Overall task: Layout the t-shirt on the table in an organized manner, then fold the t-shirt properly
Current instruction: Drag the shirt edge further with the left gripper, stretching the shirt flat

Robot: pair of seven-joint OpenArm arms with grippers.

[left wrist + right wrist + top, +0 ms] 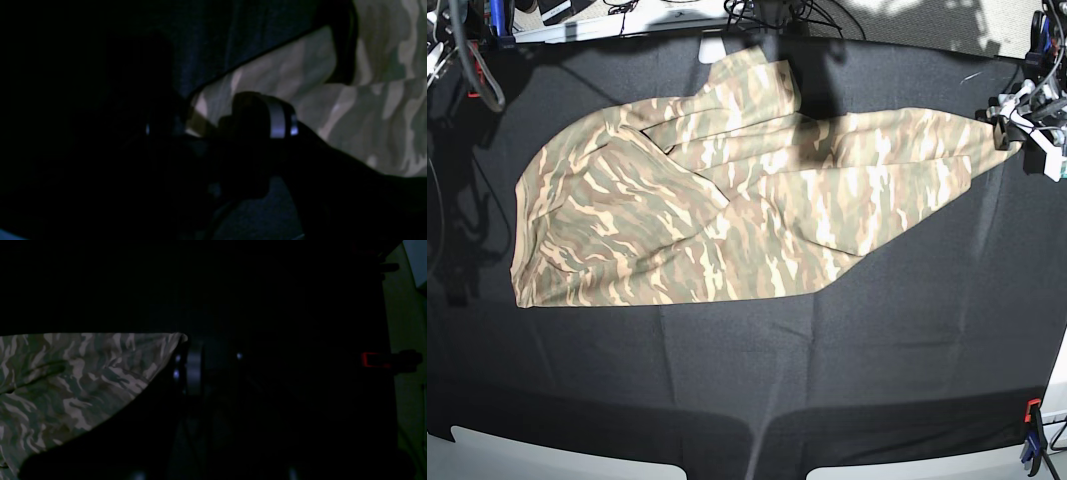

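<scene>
My left gripper is to grab next the t-shirt's top layer by its short end edge [968, 175] [361, 38], just inward from the pointed corner between its fingers.
The camouflage t-shirt [727, 200] lies spread across the black table [827, 360], with folds and a doubled-over flap on its left half. My left gripper [1012, 128] is at the shirt's far right corner. In the left wrist view that t-shirt corner [196, 115] lies between the widely spread fingers of the left gripper [200, 128]. In the dark right wrist view another t-shirt corner [178, 340] lies on the table beyond a finger of my right gripper [206, 360], which is clear of the shirt. The cloth is not pinched there. I cannot pick out the right gripper in the base view.
A red clamp [373, 360] sits on the table edge, with pale floor beyond it. A red and blue clamp [1030, 430] is at the front right corner. Cables and gear [477, 50] crowd the back left. A dark shadow [812, 70] crosses the shirt's top.
</scene>
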